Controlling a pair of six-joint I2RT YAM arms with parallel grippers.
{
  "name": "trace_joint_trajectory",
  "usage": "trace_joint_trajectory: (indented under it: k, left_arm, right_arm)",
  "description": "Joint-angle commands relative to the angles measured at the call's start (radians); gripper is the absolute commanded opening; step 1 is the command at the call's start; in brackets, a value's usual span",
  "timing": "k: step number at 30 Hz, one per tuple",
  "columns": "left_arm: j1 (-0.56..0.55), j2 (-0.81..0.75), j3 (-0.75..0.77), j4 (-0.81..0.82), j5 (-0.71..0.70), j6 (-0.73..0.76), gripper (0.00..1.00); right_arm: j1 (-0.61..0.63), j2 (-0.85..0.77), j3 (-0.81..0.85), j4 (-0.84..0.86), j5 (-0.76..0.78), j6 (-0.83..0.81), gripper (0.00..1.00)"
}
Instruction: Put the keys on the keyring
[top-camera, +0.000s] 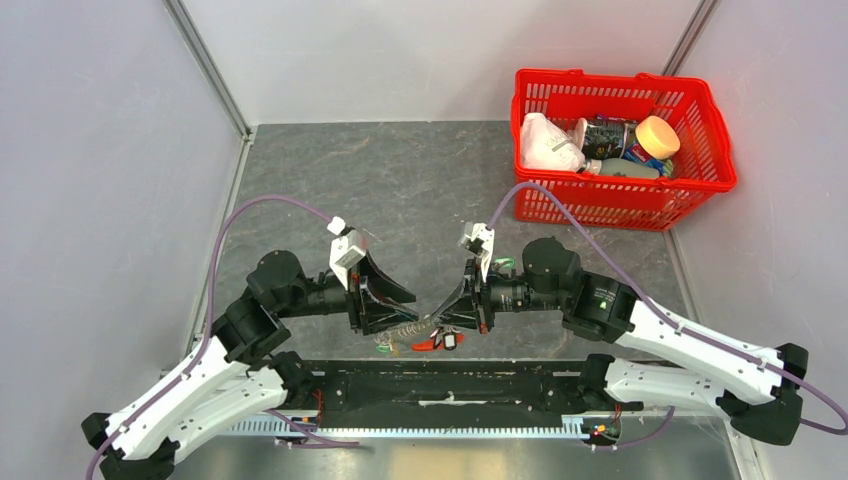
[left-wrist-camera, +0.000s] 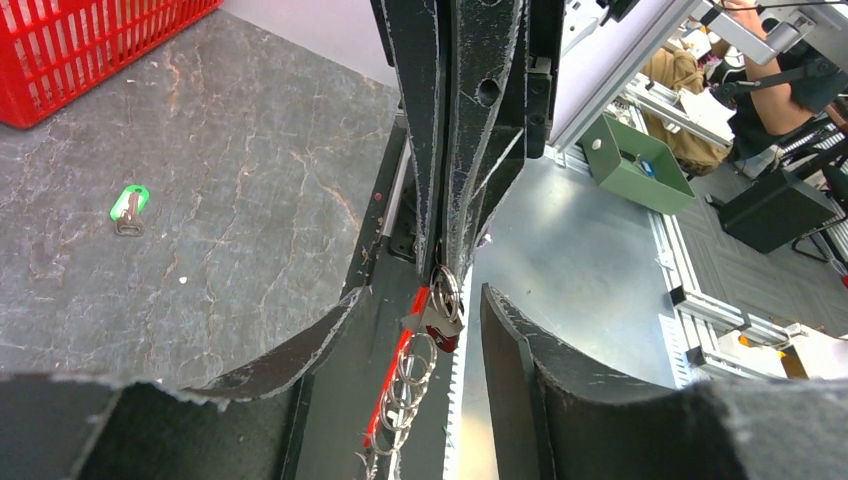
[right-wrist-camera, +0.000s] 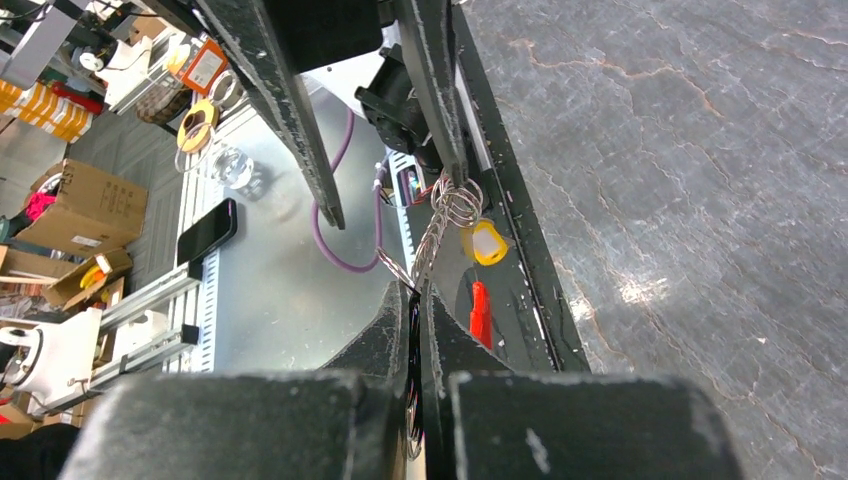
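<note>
My left gripper should grasp the rings (left-wrist-camera: 446, 294) beside my right gripper's closed fingertips, which cover part of the silver rings, before my right gripper opens.
The keyring (left-wrist-camera: 398, 375) shows as a thin bright red bar hanging over the black base rail, with several silvery split rings strung along it. My left gripper (left-wrist-camera: 422, 293) stands open around it, one finger on each side, touching nothing. My right gripper (right-wrist-camera: 418, 290) comes from the opposite side and is shut on the top silver ring (left-wrist-camera: 446, 293), from which a small key with a dark red tag hangs. A yellow tag (right-wrist-camera: 485, 242) dangles from the ring chain. In the top view both grippers (top-camera: 405, 318) (top-camera: 446, 314) meet above the red keyring (top-camera: 430, 345). A green-tagged key (left-wrist-camera: 128, 208) lies alone on the table.
A red basket (top-camera: 600, 205) with bottles and packets stands at the back right. The black base rail (top-camera: 450, 385) runs along the near edge right under the grippers. The cell's walls close off the left, right and back.
</note>
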Motion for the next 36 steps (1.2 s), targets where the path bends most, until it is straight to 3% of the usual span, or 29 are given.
trace_joint_trajectory:
  k: [1,23,36]
  left_arm:
    - [-0.003,0.001,-0.004,0.037,-0.007,0.009,0.51]
    - [-0.003,0.037,-0.02,0.096,0.068,-0.023,0.49]
    - [-0.003,0.059,-0.016,0.114,0.085,-0.029,0.33]
  right_arm:
    - [-0.001,-0.028,0.007,0.045,0.01,-0.004,0.0]
    - [-0.001,-0.02,0.066,0.055,0.123,0.106,0.0]
    - [-0.001,-0.01,0.074,0.068,0.114,0.119,0.0]
